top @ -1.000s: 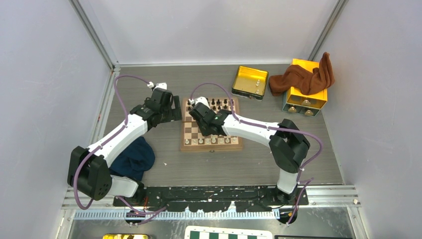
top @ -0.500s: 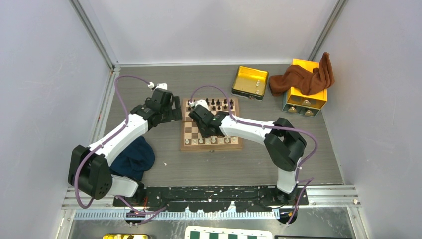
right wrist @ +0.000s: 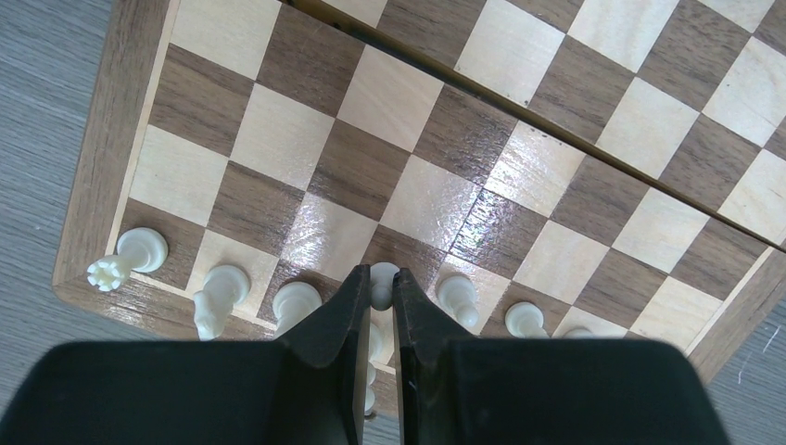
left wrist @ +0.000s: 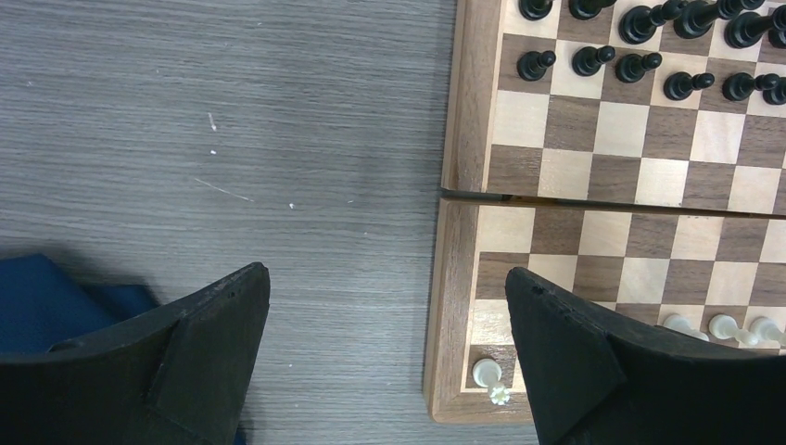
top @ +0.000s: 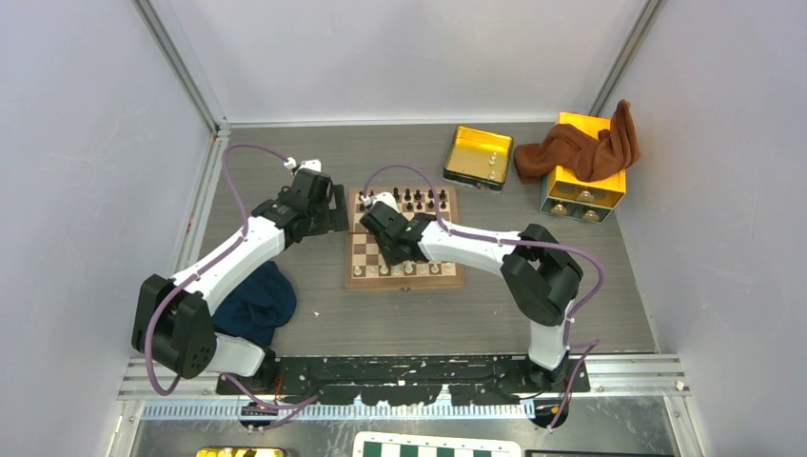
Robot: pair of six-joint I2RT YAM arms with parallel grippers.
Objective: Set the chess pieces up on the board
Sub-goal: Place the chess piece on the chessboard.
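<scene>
My right gripper is to put the small white pawn down on the dark square diagonally ahead of the white bishop (top: 396,259) (right wrist: 402,274).
The board (top: 404,284) lies mid-table, dark chess pieces (top: 419,198) along its far side and white ones (top: 409,269) along the near row. My right gripper (right wrist: 375,286) is shut on a small white pawn (right wrist: 383,276), low over a dark square just ahead of the white row; whether the pawn touches the square I cannot tell. A white rook (right wrist: 130,255), knight (right wrist: 215,295) and bishop (right wrist: 297,301) stand to its left. My left gripper (left wrist: 387,306) hangs open and empty over the table at the board's (left wrist: 459,306) left edge, near the corner rook (left wrist: 488,375).
A yellow tin tray (top: 478,157) sits at the back, and a yellow box (top: 582,186) draped with a brown cloth (top: 580,148) stands at the back right. A blue cloth (top: 255,300) lies under the left arm. A green-and-white board (top: 438,446) shows below the arm bases.
The right arm has come down slightly over the board with its gripper still shut on the pawn. The left arm has barely moved.
</scene>
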